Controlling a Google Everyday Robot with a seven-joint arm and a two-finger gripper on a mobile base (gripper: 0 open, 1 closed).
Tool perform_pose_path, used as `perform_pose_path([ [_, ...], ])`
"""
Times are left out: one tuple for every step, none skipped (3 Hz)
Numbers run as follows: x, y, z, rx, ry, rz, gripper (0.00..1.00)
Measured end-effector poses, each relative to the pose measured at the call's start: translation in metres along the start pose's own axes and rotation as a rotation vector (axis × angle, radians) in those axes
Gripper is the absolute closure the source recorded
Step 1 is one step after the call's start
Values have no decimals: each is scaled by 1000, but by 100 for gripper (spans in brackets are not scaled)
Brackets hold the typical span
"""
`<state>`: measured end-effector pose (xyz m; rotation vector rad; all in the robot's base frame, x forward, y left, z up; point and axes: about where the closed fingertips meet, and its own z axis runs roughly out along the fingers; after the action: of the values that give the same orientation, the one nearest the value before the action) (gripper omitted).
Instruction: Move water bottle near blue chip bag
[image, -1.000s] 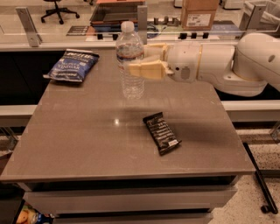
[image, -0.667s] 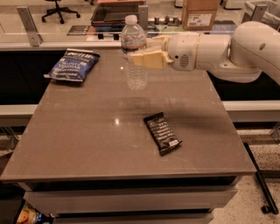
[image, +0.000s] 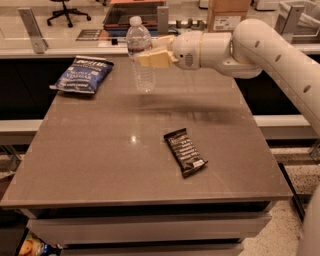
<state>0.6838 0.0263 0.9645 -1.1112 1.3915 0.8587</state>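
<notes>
Next, I release the water bottle on the brown table (image: 124, 88) close beside the blue chip bag's inner edge.
The water bottle (image: 142, 70) is clear ribbed plastic with a white cap. It stands upright over the far middle of the table, held at label height. My gripper (image: 151, 55) reaches in from the right and is shut on the bottle, its cream fingers (image: 156, 58) wrapped around the bottle's upper body. The bottle's base seems to hover just above the tabletop. The blue chip bag (image: 84, 74) lies flat at the far left corner of the table, a hand's width to the left of the bottle.
A black snack bar wrapper (image: 185, 152) lies right of centre on the brown table (image: 100, 165). My white arm (image: 260, 45) spans the far right side. A counter with a cardboard box (image: 227, 14) runs behind the table.
My gripper has carried the bottle away from me and slightly left, toward the far edge and closer to the blue chip bag. The wrapper and bag have not moved.
</notes>
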Motion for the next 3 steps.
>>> perform_pose_path([
  [2, -13, 35, -37, -16, -42, 100],
  [3, -21, 59, -56, -8, -72, 100],
  [10, -26, 77, -54, -3, -84, 100],
])
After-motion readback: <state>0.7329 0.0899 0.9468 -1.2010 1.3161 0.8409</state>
